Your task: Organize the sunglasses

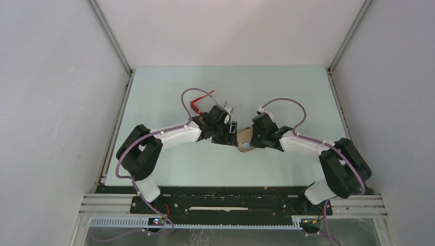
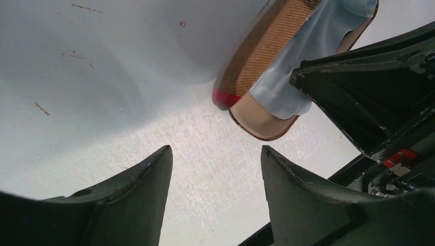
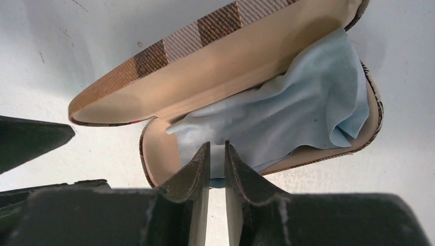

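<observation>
The cloth hangs over the case's rim, so next my left gripper pinches the lid's end (image 2: 225, 97) and holds the case steady while my right gripper tucks the cloth in.
The red sunglasses (image 1: 196, 105) lie on the table behind my left wrist, partly hidden by it and its cable. The brown plaid case (image 1: 244, 139) lies open between my two grippers, and its lid stands up in the right wrist view (image 3: 215, 66). The pale blue cloth (image 3: 297, 107) lies crumpled inside the case. My right gripper (image 3: 217, 144) is at the case's near rim, with its fingers pinched on the cloth's edge. My left gripper (image 2: 215, 151) is open and empty over bare table, just short of the case's end (image 2: 261, 123).
White walls enclose the pale table (image 1: 287, 97) on three sides. The two grippers (image 1: 232, 134) (image 1: 252, 137) are close together at the case. The right gripper's black body (image 2: 369, 102) fills the right of the left wrist view.
</observation>
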Robot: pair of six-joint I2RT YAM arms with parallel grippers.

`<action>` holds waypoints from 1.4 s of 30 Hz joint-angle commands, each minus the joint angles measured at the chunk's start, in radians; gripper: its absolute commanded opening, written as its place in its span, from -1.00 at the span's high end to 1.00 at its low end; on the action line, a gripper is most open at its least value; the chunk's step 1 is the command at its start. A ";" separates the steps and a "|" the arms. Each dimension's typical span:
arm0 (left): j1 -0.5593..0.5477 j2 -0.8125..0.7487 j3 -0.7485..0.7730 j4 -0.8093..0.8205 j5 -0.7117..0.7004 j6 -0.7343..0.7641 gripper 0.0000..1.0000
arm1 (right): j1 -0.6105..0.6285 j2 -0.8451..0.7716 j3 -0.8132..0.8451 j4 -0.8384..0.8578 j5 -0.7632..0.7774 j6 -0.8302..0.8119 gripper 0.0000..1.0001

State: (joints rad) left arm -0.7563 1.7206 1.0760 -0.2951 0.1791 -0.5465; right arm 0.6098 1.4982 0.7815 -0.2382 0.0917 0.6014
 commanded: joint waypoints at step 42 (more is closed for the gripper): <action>-0.019 0.121 0.213 0.044 0.063 0.294 0.62 | -0.012 -0.069 -0.070 0.102 -0.081 -0.144 0.57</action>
State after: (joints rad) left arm -0.7635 1.8427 1.2495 -0.2935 0.2432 -0.2607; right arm 0.6025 1.4773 0.7200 -0.1513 0.0174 0.4732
